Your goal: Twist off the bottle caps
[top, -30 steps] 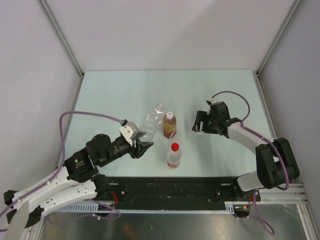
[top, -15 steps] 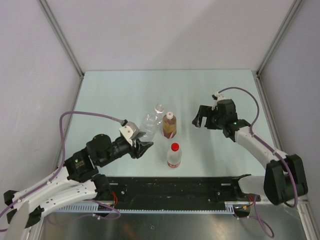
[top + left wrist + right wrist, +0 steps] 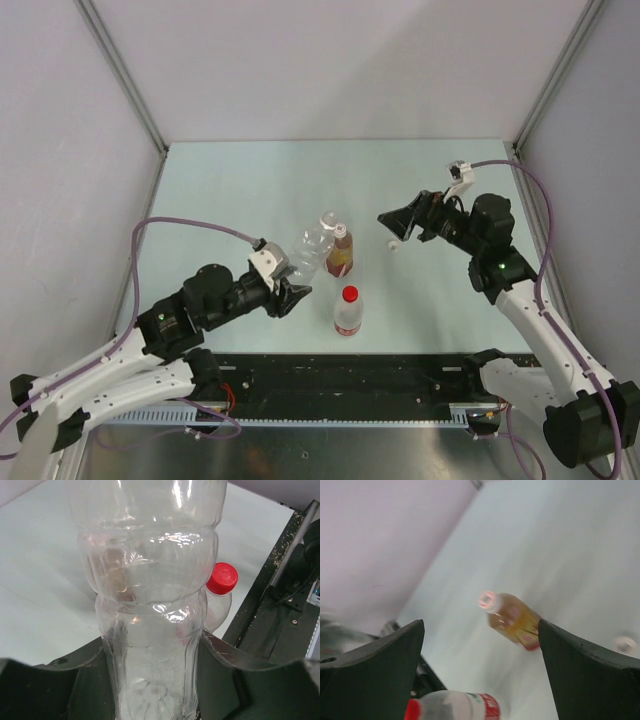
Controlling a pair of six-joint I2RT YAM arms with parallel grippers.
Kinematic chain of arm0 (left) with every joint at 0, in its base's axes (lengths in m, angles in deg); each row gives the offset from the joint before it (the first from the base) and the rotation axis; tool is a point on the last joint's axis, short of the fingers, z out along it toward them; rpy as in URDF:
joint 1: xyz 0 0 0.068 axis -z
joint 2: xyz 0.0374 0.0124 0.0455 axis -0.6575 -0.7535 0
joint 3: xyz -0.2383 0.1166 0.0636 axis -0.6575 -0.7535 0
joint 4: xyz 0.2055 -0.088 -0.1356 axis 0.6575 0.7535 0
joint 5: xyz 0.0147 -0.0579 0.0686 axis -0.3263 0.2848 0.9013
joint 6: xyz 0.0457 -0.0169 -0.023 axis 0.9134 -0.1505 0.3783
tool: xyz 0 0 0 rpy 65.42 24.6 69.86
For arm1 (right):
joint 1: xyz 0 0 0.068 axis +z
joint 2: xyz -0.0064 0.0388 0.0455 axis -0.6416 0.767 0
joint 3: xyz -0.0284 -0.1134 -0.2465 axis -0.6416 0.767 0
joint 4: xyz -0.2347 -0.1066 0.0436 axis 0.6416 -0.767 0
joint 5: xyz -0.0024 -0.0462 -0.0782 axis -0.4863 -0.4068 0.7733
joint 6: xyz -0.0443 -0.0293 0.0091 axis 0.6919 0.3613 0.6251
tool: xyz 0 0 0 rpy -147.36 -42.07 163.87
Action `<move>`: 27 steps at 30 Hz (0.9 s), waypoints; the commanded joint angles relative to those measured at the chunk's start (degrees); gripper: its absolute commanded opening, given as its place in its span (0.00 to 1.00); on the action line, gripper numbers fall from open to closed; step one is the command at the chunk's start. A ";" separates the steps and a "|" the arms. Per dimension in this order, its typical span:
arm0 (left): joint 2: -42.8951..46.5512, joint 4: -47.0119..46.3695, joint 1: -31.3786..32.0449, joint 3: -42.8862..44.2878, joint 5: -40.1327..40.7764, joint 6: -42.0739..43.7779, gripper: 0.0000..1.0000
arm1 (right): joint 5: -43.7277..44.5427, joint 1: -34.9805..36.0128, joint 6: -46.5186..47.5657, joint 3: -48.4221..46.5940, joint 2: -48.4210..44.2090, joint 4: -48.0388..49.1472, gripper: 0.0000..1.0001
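The clear plain bottle's neck (image 3: 328,219), above my left gripper's hold, is the next place that my right gripper needs to go to and close on.
My left gripper (image 3: 289,296) is shut on the lower body of the clear plain bottle (image 3: 310,246), which leans toward the far right; the clear bottle (image 3: 150,605) fills the left wrist view between the fingers (image 3: 75,680). Beside it stands the amber bottle (image 3: 340,258) with its pale cap (image 3: 341,232). Nearer the arms stands the labelled bottle (image 3: 347,316) with a red cap (image 3: 350,293). A loose white cap (image 3: 393,247) lies on the table. Above it hovers my right gripper (image 3: 397,222), open and empty. The right wrist view shows the amber bottle (image 3: 515,620) and the loose cap (image 3: 625,644).
The pale green table (image 3: 240,190) is walled on three sides by grey panels. A black rail (image 3: 340,375) runs along the near edge between the arm bases. The red cap (image 3: 222,578) shows just behind the held bottle in the left wrist view.
My right gripper has opened wide and lifted back to the right, uncovering a white cap on the table. The left arm has shifted slightly right with the clear bottle.
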 commanded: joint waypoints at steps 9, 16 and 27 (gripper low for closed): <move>-2.42 -1.78 -0.27 4.55 -6.24 -0.78 0.01 | -16.91 10.17 -15.74 -8.10 3.18 28.67 0.99; -3.18 -1.78 -0.27 4.69 -8.34 -1.25 0.02 | -17.16 15.83 -15.37 -9.96 5.40 33.06 0.95; -3.15 -1.78 -0.20 4.78 -8.69 -1.37 0.02 | -16.31 20.42 -11.86 -11.02 8.54 29.62 0.67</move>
